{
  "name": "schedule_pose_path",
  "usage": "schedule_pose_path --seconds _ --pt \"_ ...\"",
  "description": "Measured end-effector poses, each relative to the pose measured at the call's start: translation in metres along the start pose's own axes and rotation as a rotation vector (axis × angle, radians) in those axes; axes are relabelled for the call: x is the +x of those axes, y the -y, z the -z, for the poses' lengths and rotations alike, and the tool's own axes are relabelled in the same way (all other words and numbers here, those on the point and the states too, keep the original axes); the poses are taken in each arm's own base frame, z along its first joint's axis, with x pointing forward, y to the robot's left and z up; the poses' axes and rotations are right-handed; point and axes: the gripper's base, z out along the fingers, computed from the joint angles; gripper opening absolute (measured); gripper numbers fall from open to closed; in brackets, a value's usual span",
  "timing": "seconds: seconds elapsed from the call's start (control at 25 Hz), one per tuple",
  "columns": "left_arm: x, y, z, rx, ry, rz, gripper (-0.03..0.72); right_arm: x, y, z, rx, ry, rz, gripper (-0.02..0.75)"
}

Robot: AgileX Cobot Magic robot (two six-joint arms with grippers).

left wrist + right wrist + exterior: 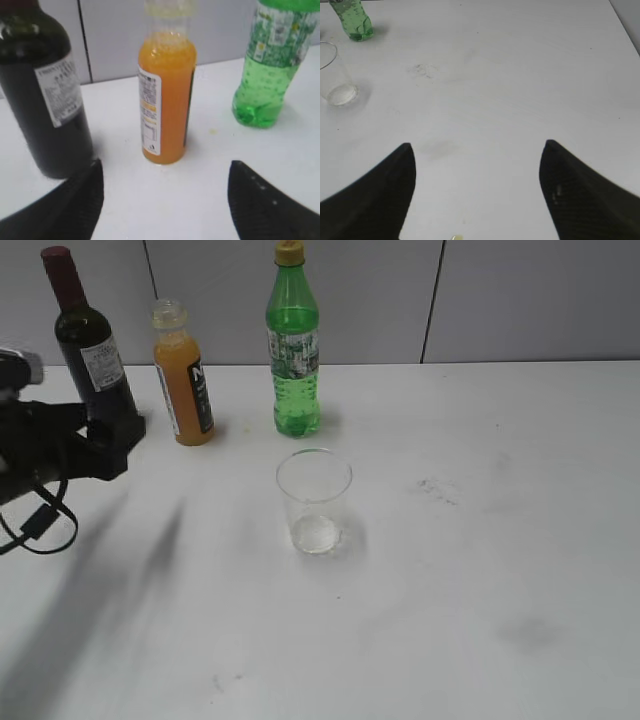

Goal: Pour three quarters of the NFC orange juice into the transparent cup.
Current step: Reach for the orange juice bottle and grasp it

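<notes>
Next, I should close my left gripper around the lower half (189, 404) (167, 132) of the NFC orange juice bottle, so that the bottle's open top stays clear for pouring.
The NFC orange juice bottle (183, 380) stands uncapped near the back left of the white table, between a dark wine bottle and a green bottle. In the left wrist view the juice bottle (166, 95) stands upright straight ahead of my open left gripper (165, 190), a short way beyond its fingertips. In the exterior view the left gripper (118, 445) is at the left edge, in front of the wine bottle. The transparent cup (314, 501) stands empty mid-table and also shows in the right wrist view (335, 75). My right gripper (477, 165) is open over bare table, out of the exterior view.
A dark wine bottle (90, 345) with red cap stands left of the juice, close to my left gripper's left finger (45, 100). A green bottle (293, 350) with yellow cap stands right of the juice. Faint scuff marks (435, 488) lie on the table.
</notes>
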Motion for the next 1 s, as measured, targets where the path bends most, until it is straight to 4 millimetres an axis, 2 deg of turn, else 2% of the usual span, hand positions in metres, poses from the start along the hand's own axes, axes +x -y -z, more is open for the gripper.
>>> schedule_pose_path --seconds 0.2,0.4,0.56,0.8,1.0 --pt "0.012 0.001 -0.029 0.042 -0.021 0.029 0.594 0.000 0.000 0.000 0.000 0.000 0.000 0.591" --pt "0.011 -0.002 -0.072 0.068 0.014 0.063 0.596 0.000 0.000 0.000 0.000 0.000 0.000 0.591" --pt "0.021 -0.002 -0.097 0.095 0.002 0.109 0.648 0.000 0.000 0.000 0.000 0.000 0.000 0.591" --pt "0.029 -0.001 -0.106 0.106 0.004 0.125 0.672 0.000 0.000 0.000 0.000 0.000 0.000 0.591" --pt "0.021 -0.001 -0.109 0.115 0.068 0.126 0.674 0.000 0.000 0.000 0.000 0.000 0.000 0.591"
